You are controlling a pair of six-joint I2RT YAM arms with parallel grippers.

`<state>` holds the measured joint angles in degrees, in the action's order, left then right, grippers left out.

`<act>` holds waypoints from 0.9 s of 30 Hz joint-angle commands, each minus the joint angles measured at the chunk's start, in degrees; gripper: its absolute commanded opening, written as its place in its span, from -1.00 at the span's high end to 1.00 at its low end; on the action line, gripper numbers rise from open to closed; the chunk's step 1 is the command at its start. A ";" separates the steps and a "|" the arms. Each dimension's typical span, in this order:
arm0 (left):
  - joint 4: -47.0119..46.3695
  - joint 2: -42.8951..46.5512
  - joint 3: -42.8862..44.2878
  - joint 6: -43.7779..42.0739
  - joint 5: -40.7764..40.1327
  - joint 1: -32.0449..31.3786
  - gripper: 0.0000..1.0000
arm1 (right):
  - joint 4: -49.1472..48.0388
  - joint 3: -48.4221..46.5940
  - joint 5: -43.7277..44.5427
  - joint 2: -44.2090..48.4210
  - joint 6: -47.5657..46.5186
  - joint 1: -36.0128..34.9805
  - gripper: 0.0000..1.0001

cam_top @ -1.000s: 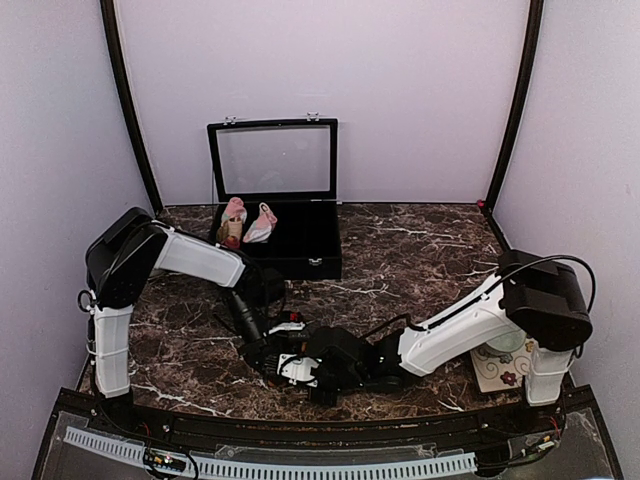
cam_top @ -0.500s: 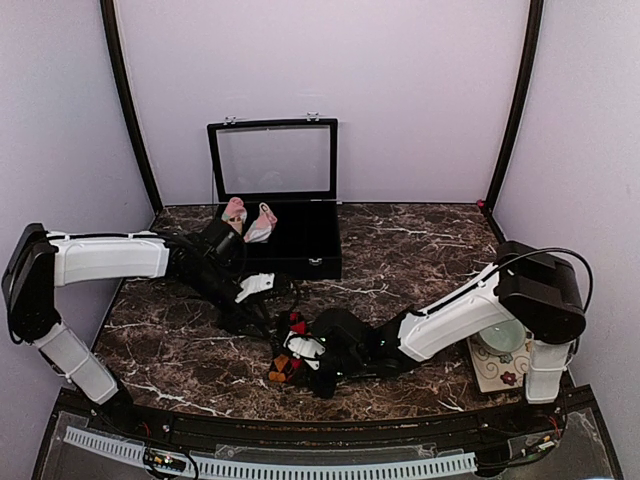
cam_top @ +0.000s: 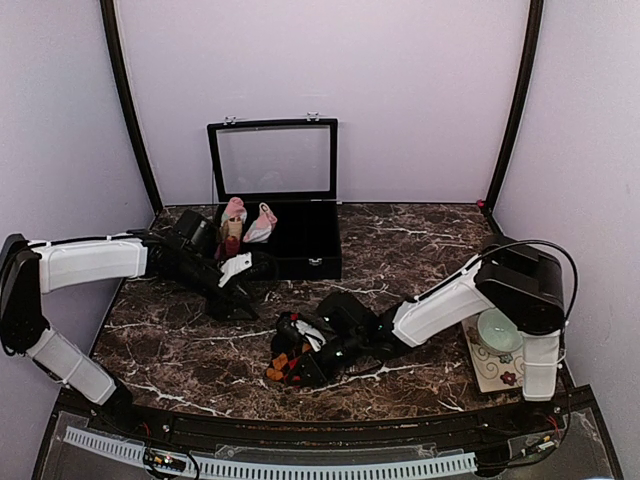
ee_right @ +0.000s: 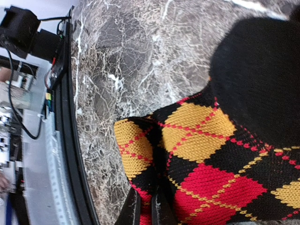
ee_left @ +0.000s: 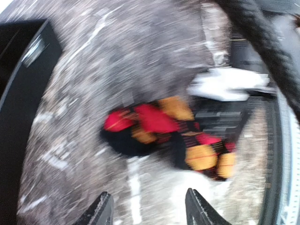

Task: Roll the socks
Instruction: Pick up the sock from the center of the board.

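Observation:
Next, my left gripper pinches that loose end (ee_right: 133,140) before rolling, since only my right gripper pinches the sock's fold and the fold's far end lies free.
The black argyle sock (cam_top: 282,363) with red, orange and yellow diamonds lies bunched on the marble near the front edge. It fills the right wrist view (ee_right: 220,140) and shows blurred in the left wrist view (ee_left: 164,136). My right gripper (cam_top: 303,358) (ee_right: 146,210) is shut, pinching a fold of this sock. My left gripper (cam_top: 231,300) (ee_left: 149,212) hangs to the sock's back left, clear of it, open with nothing between its fingers. A pink sock (cam_top: 263,224) lies inside the black case.
The black case (cam_top: 305,262) stands at the back with its glass lid (cam_top: 272,160) raised, and more socks lie in it beside the pink sock. A bowl (cam_top: 498,332) on a flowered mat sits at the right. A black rail (ee_right: 70,140) borders the front edge.
My left gripper has let go of the argyle sock, opened, and swung back and left. The sock, once covered by both grippers, now lies exposed in the right gripper's pinch.

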<state>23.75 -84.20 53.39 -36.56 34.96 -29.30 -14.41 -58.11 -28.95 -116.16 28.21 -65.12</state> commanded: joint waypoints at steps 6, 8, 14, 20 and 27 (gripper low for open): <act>-1.17 4.87 -8.37 -5.46 5.17 -9.60 -0.08 | 9.94 5.30 -6.62 -8.75 11.32 4.84 1.00; -1.89 5.06 -10.33 -7.06 2.80 -13.36 -0.06 | 11.66 4.50 -6.47 -9.48 10.95 4.92 1.00; -3.04 -0.90 -10.24 -8.32 -2.70 -19.44 0.21 | 12.74 3.72 -7.04 -11.05 12.02 5.09 0.99; -6.71 -5.04 -8.98 -8.20 -4.55 -21.18 0.18 | 12.71 3.35 -7.82 -11.79 13.19 5.17 0.98; -8.14 -7.84 -8.35 -9.64 -9.72 -22.56 0.19 | 13.36 3.09 -8.17 -11.03 13.03 5.62 0.95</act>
<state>17.37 -90.89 43.92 -44.62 29.32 -51.40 -18.85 -58.65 -45.28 -121.51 41.08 -59.59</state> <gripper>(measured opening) 0.407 0.044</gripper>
